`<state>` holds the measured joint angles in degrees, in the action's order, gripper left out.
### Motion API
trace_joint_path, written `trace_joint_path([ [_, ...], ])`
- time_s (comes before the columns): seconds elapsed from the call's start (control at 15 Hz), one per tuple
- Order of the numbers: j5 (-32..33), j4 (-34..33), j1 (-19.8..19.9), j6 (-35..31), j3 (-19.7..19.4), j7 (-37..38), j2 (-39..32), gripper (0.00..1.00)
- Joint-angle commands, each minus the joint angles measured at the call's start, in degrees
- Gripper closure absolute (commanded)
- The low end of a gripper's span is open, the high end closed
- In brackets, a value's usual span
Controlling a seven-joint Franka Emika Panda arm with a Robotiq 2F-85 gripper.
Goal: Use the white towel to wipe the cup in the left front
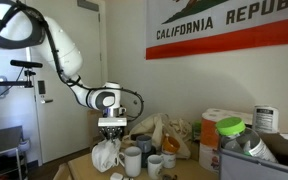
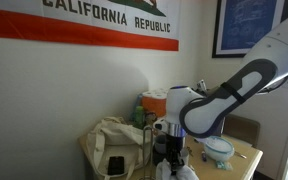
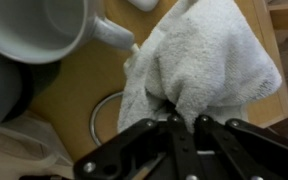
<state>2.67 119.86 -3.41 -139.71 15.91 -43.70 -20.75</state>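
Observation:
I need to release the white towel on the wooden table (image 1: 198, 172) between the small cups and grey bin.
My gripper (image 3: 181, 118) is shut on the white towel (image 3: 209, 55), which hangs bunched below the jaws. In an exterior view the gripper (image 1: 110, 135) holds the towel (image 1: 105, 155) just above the table, to the left of a grey-white cup (image 1: 132, 160). In the wrist view a white cup (image 3: 39, 30) with a handle lies at the upper left, and the towel's edge touches or nearly touches the handle. In an exterior view the gripper (image 2: 171, 152) is low at the table and the towel (image 2: 184, 172) shows at the bottom edge.
Two more small cups (image 1: 155, 165) (image 1: 169, 160) stand right of the cup. A beige bag (image 1: 164, 130) lies behind them. An orange-and-white package (image 1: 210, 140), a green-lidded jar (image 1: 230, 128) and a tin (image 1: 265, 120) stand at the right. A bowl (image 2: 219, 150) sits on the wooden table (image 3: 79, 90).

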Motion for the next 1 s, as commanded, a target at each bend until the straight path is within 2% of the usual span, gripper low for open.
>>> trace_joint_path([
  [0.0, -2.96, -3.42, 0.99, 6.95, 0.21, -3.3, 2.72, 0.98],
  [0.33, -5.55, -8.48, 1.31, 12.64, -1.72, -5.4, 4.8, 0.98],
  [0.8, -10.06, -14.29, 4.88, 10.19, -7.4, -3.74, 7.57, 0.98],
  [0.93, -9.37, -15.99, 5.7, 7.7, -9.8, -1.44, 8.13, 0.98],
])
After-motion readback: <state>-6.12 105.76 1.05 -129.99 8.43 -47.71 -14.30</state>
